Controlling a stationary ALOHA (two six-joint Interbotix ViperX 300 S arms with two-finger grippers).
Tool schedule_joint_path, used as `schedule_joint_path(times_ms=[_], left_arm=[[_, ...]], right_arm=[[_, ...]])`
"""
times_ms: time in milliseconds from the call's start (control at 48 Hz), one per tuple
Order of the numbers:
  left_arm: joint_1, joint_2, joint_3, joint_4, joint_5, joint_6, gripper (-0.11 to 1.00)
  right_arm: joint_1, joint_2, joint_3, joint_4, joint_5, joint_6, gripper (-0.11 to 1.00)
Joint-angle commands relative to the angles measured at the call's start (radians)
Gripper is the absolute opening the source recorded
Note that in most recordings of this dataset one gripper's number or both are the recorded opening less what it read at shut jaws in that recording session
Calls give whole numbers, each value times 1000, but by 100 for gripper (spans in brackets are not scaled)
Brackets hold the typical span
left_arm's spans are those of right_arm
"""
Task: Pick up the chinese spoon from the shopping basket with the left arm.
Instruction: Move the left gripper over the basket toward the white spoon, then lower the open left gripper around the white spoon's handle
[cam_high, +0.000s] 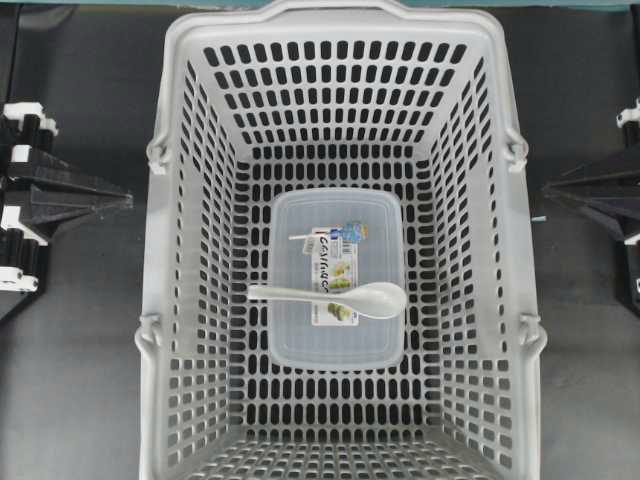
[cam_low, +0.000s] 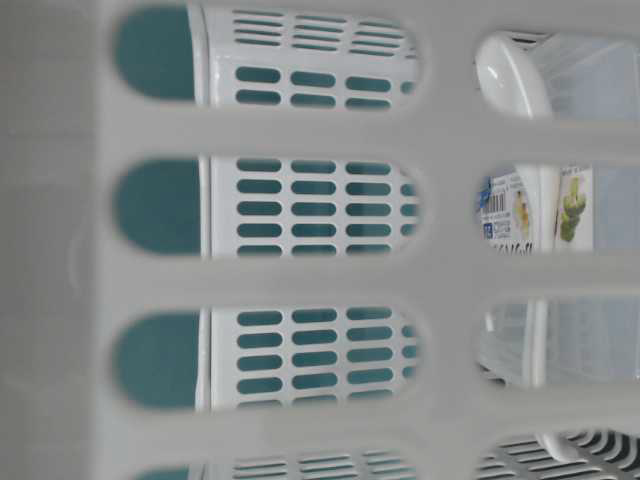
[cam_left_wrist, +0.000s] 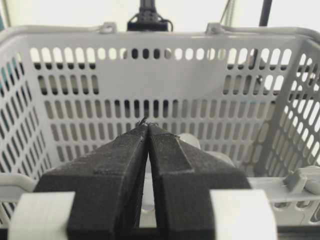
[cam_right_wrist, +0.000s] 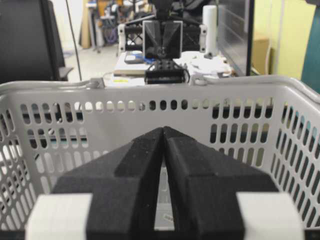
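I should move my left gripper to the white chinese spoon next and close it on the spoon handle's part (cam_high: 323, 296) just beside the spoon's bowl.
The white chinese spoon (cam_high: 340, 294) lies across the lid of a clear labelled container (cam_high: 335, 345) on the floor of the grey shopping basket (cam_high: 165, 120), bowl toward the right. In the table-level view the spoon (cam_low: 505, 70) shows through the basket's slots. My left gripper (cam_high: 125, 198) is shut and empty outside the basket's left wall, pointing at it; its closed tips (cam_left_wrist: 147, 125) show in the left wrist view. My right gripper (cam_high: 548, 195) is shut and empty outside the right wall, and its tips (cam_right_wrist: 163, 129) show in the right wrist view.
The basket's tall slotted walls (cam_left_wrist: 75, 65) stand between both grippers and the spoon. Hinge knobs (cam_high: 157, 152) sit on the rim. Dark table surface (cam_high: 70, 330) lies on both sides of the basket.
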Motion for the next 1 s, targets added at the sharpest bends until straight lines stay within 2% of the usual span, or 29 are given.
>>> schedule_joint_path(times_ms=[0,83,354,459,667,729,792,896,980], left_arm=[[-6,49,-86,41,98,-15,6],[-8,98,-164,41,232,-21,0],[-29,192,-407,41,577,-14,0],[-41,258,-497,41,689,-8,0],[-69,460,-680,41,870,-6,0],[-77,529,-733,41,907,-11,0],[-83,604,-798,41,950,-14,0],[-92,713,-893,41,1017,-3,0],[-95,779,-950,41,1062,-5,0]], right_arm=[[0,12,-20,5,-6,8,0],[0,11,-20,9,15,9,0],[2,5,-38,9,118,35,0],[2,5,-38,9,146,63,0],[0,5,-38,9,156,71,3],[2,5,-38,9,153,71,11],[0,5,-40,9,152,69,24],[2,5,-38,8,150,54,52],[2,2,-38,8,144,40,66]])
